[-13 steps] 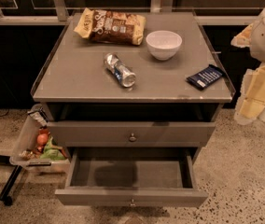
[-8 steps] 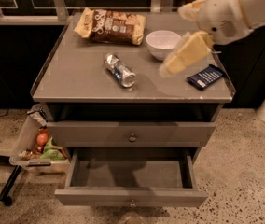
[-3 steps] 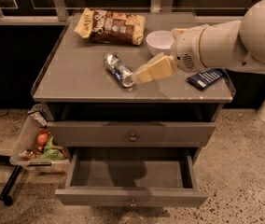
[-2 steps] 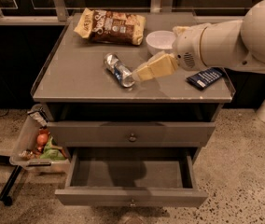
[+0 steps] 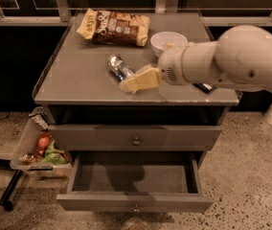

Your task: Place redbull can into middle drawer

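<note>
The robot's gripper will close on the redbull can's near end (image 5: pixel 127 75), so that the can's end toward the brown chip bag is left sticking out.
The redbull can (image 5: pixel 117 66) lies on its side near the middle of the grey cabinet top (image 5: pixel 73 75), silver and blue. My gripper (image 5: pixel 137 81) reaches in from the right on a cream arm and sits over the can's near right end, hiding that end. The middle drawer (image 5: pixel 136 178) is pulled open below, wide and shallow, with nothing inside. Its flat front with a small knob (image 5: pixel 136 207) faces the camera.
A brown chip bag (image 5: pixel 117 27) lies at the back of the top and a white bowl (image 5: pixel 168 41) at the back right. A dark packet (image 5: pixel 204 86) peeks out under my arm. The upper drawer (image 5: pixel 136 138) is closed. A plastic bin (image 5: pixel 40 147) hangs at the left.
My arm has swung in from the right and come down and left across the top. The gripper now sits over the can's near end. The can and drawers have not moved.
</note>
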